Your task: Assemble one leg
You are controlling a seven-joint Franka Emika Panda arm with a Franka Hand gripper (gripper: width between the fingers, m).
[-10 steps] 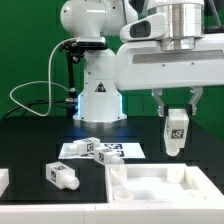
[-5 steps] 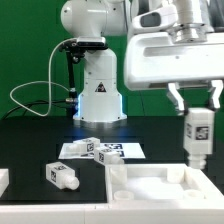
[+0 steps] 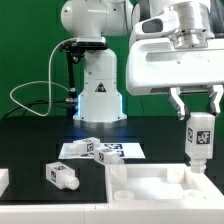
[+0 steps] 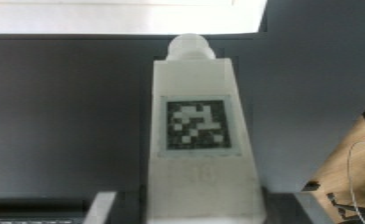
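Observation:
I will let go of the white leg with my gripper in the white panel's near corner (image 3: 194,193) farthest from the leg on the table.
My gripper (image 3: 199,108) is shut on a white leg (image 3: 200,138) with a black-and-white tag. It holds the leg upright over the near right corner of the large white panel with raised rims (image 3: 150,185). In the wrist view the leg (image 4: 200,130) fills the middle, its rounded tip pointing away, and my gripper (image 4: 200,205) has it between the fingers. Another leg (image 3: 62,176) lies on the black table at the exterior view's left. Two more legs lie on the marker board.
The marker board (image 3: 110,150) lies flat behind the panel. The arm's white base (image 3: 97,95) stands at the back with a cable (image 3: 30,90) looping to its left. A white part (image 3: 4,180) shows at the left edge.
My gripper has carried the leg to the exterior view's right, from over the panel's back edge to over its near right corner. In the last half second it barely moved.

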